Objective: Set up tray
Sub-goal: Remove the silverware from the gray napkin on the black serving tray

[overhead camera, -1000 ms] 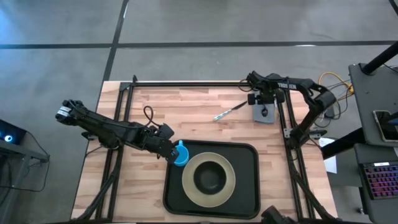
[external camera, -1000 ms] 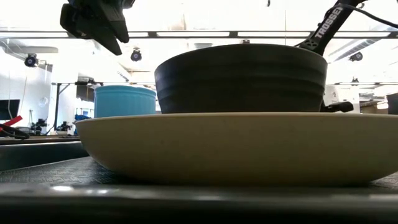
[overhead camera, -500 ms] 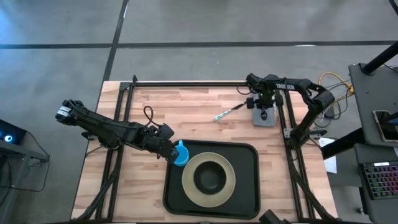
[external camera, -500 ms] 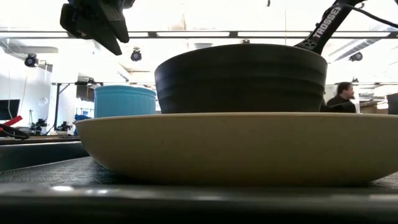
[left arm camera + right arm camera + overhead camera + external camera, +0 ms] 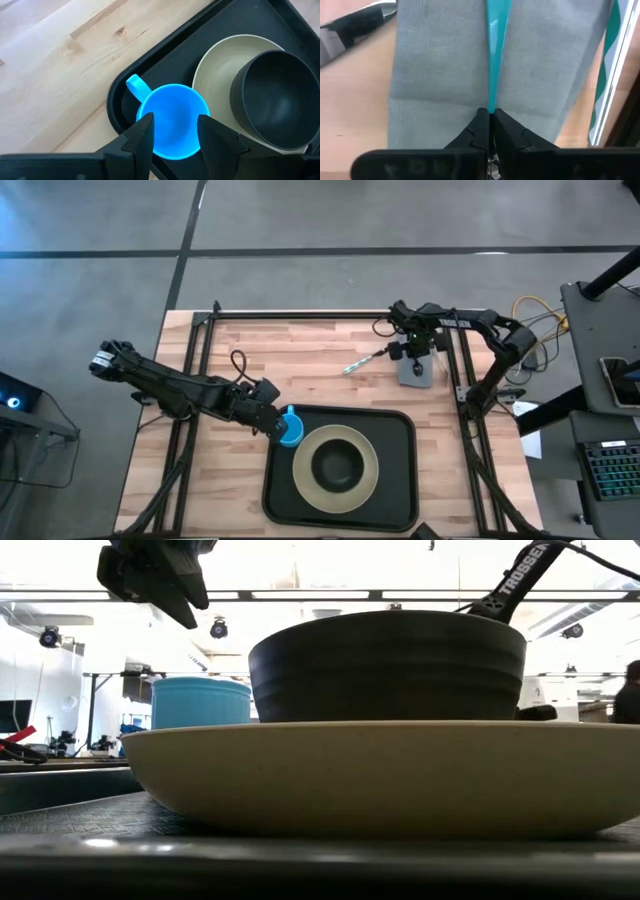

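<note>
I will use my right gripper to set down and let go of the teal-handled utensil on the bare wood [image 5: 367,338] just beyond the metal utensil, near the napkin.
The black tray [image 5: 400,480] lies at the table's near middle. On it stands a beige plate [image 5: 305,472] that carries a dark bowl [image 5: 338,466]. A blue cup [image 5: 172,117] stands in the tray's far left corner. My left gripper [image 5: 175,132] hangs open above the cup, and the low view shows it [image 5: 165,585] clear of the rim. My right gripper [image 5: 415,352] is shut on a teal utensil over the grey napkin [image 5: 417,372] on the wood at the far right. A metal utensil [image 5: 362,361] lies just left of the napkin. My right gripper pinches a teal-handled utensil between its two shut fingertips, at the narrow end of the handle [image 5: 490,106], coming from above and pointing down. The napkin spreads away beyond the fingers in two grey halves with the teal handle between them. Whether the utensil is lifted off the napkin I cannot tell.
Bare wood lies left of the tray and across the far left of the table. A black frame rail [image 5: 300,314] runs along the far edge, and side rails flank the table. A person shows far off at the right of the low view.
My right gripper has moved toward the table's left and slightly toward the near edge, and has closed. The napkin has shifted with it, closer to the utensil. In the room behind, a person has walked toward the right.
</note>
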